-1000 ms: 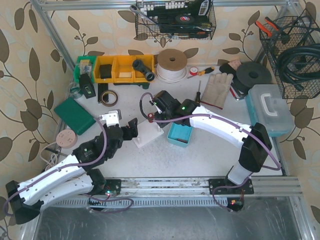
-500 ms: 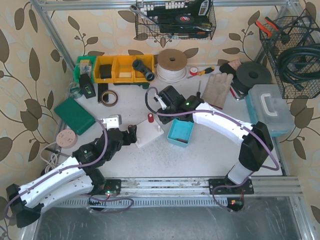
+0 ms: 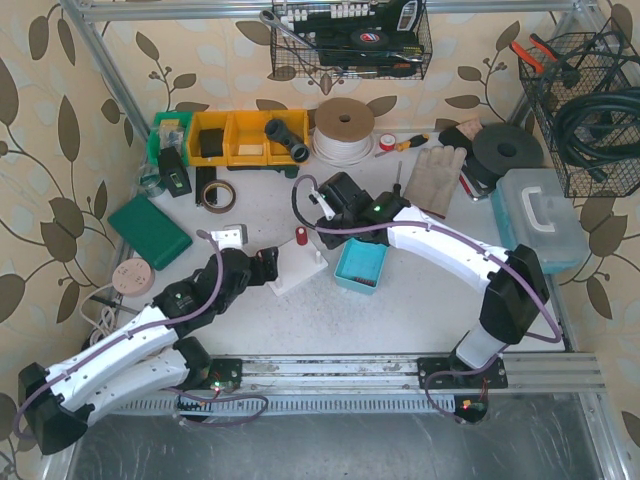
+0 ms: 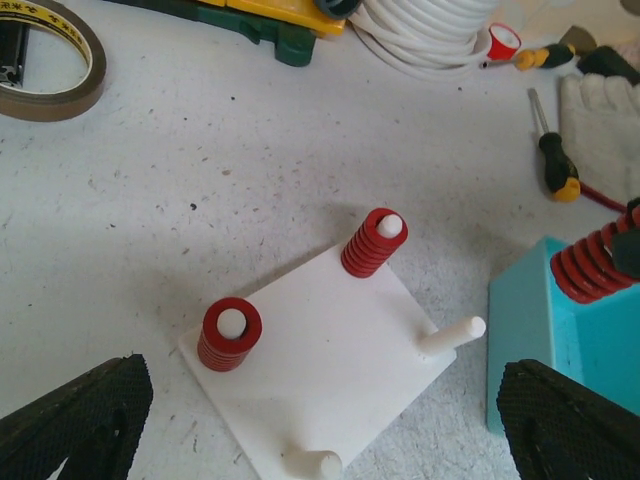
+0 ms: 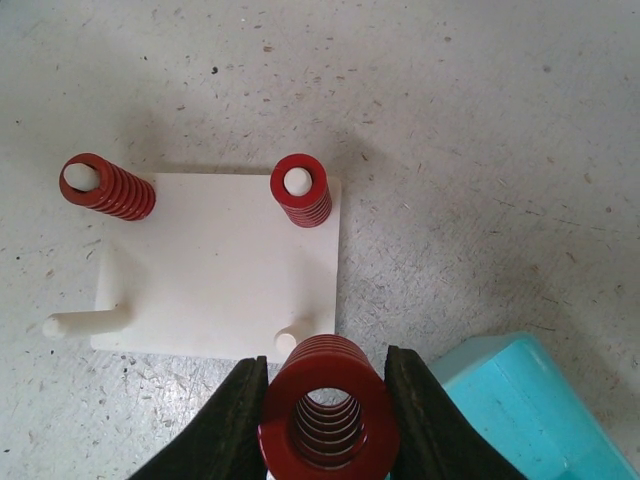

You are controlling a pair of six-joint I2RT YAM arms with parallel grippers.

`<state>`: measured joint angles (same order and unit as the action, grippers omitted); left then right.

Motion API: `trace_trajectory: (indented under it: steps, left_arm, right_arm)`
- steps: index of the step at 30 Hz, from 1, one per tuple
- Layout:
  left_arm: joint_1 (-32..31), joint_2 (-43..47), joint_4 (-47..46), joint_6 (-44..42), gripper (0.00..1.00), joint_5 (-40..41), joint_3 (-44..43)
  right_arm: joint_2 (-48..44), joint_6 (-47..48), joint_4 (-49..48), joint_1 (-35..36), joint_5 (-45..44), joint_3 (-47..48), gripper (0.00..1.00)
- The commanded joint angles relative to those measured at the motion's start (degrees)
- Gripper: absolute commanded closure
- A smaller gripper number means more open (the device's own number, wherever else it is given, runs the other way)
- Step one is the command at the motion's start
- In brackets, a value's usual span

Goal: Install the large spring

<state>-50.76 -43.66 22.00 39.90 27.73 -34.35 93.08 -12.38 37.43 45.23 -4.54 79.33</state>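
Observation:
Next, I let go of the large red spring, now held above the plate's edge, with my right gripper on the bare peg (image 3: 320,252) (image 5: 291,339) nearest the teal box.
The white peg plate (image 3: 296,270) lies on the table between my grippers. It shows in the left wrist view (image 4: 320,370) and the right wrist view (image 5: 225,270). Two small red springs sit on its pegs (image 5: 105,187) (image 5: 301,190). Two pegs are bare (image 5: 85,322) (image 5: 292,340). My right gripper (image 5: 328,415) is shut on the large red spring (image 5: 328,400) and holds it above the plate's edge, just beside a bare peg. My left gripper (image 4: 322,400) is open and empty, its jaws wide on either side of the plate.
A teal box (image 3: 360,268) stands right beside the plate. A tape roll (image 3: 216,194), yellow bins (image 3: 245,137), a white cord coil (image 3: 343,130), a screwdriver (image 4: 555,165) and a glove (image 3: 432,180) lie at the back. A green case (image 3: 148,231) lies at the left.
My right gripper has drawn back to the right from over the plate, uncovering a red spring on the far peg. My left gripper has shifted slightly.

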Motion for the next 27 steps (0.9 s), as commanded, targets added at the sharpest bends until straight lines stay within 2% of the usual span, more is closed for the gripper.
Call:
trace_trajectory:
  steps: [1, 7, 13, 27]
  left_arm:
    - [3.62, 2.07, -4.40, -0.55, 0.03, -5.07, 1.91]
    - [4.61, 1.87, -5.02, -0.96, 0.03, -7.08, 2.06]
    - [5.26, 3.58, -5.81, -0.66, 0.03, -8.02, 3.27]
    - [7.40, 4.76, -6.53, -0.42, 0.02, -10.45, 4.30]
  right_arm:
    - [0.01, 0.21, 1.43, 0.19, -2.58, 0.99, 1.00]
    - [0.57, -0.54, 0.15, 0.95, -2.78, 0.62, 1.00]
    - [4.53, 0.40, 1.06, 3.12, -6.50, 3.60, 1.00]
    - [7.58, -0.32, -3.77, 4.21, -7.71, 2.22, 1.00]
